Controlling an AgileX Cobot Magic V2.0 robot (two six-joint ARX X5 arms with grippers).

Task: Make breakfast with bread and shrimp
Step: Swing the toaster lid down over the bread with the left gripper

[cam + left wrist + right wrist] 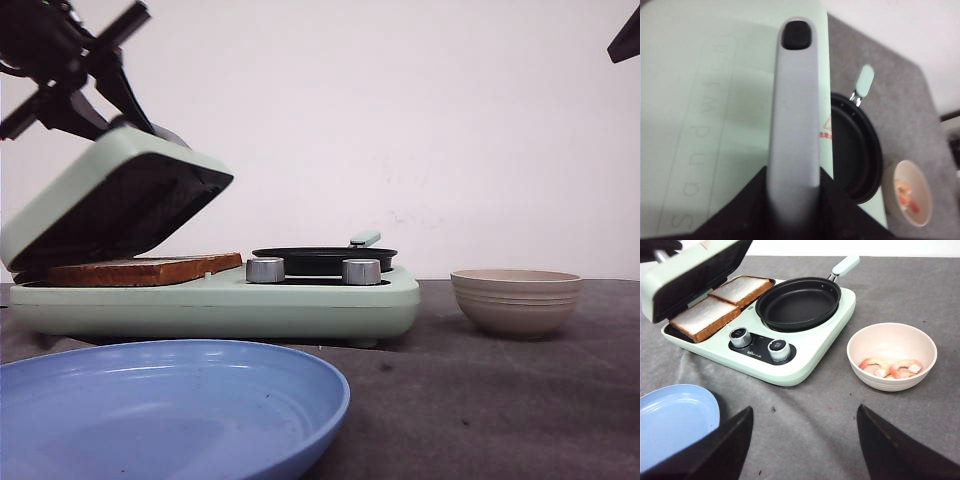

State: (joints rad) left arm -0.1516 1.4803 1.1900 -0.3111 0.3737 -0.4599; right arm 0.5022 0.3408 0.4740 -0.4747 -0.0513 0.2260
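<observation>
Next, my left gripper sets the mint-green lid, now half raised over the bread, on top of the bread slices (142, 259) in the sandwich maker.
Two slices of bread (705, 315) (742, 288) lie side by side on the dark lower plate of the mint-green sandwich maker (805, 360). Its lid (90, 190) stands half raised over them. My left gripper (794, 172) is shut on the lid's grey handle (795, 100), and in the front view the left gripper (125, 105) sits at the top left. Pink shrimp (890, 367) lie in a beige bowl (890, 384) to the right of the appliance. My right gripper (805, 412) hangs open over the grey cloth with nothing between its fingers.
An empty black frying pan (797, 302) with a mint handle sits on the appliance's right half, behind two silver knobs (740, 336) (778, 349). A blue plate (170, 400) lies at the front left. A white wall stands behind the table.
</observation>
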